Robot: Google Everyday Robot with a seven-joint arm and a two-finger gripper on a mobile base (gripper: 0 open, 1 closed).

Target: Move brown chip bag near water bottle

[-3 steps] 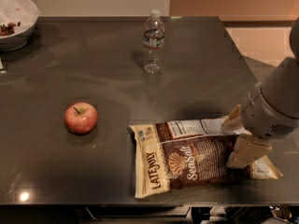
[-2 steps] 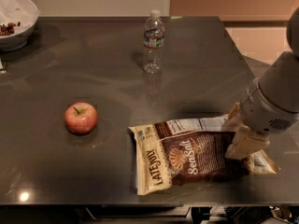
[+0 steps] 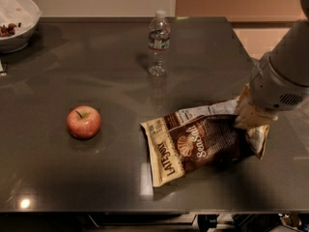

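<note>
My gripper should release the brown chip bag on the table (image 3: 189,88) in front of the water bottle, toward the side my arm is on.
The brown chip bag (image 3: 198,146) lies at the front right of the dark table (image 3: 96,71), with "Late July" and "Sea Salt" lettering up and its white nutrition panel along the far edge. My gripper (image 3: 247,119) is at the bag's right end, shut on it, and that end is raised off the table while the left end rests on it. The grey arm reaches in from the right. The water bottle (image 3: 158,42) stands upright at the back centre, well apart from the bag.
A red apple (image 3: 83,122) sits on the left half of the table. A white bowl (image 3: 17,21) with some food stands at the back left corner. The table's right edge is close to my arm, and the front edge runs just below the bag.
My gripper has risen and moved a little away from the front edge with the bag's right end. The bag has tilted and shifted slightly toward the bottle.
</note>
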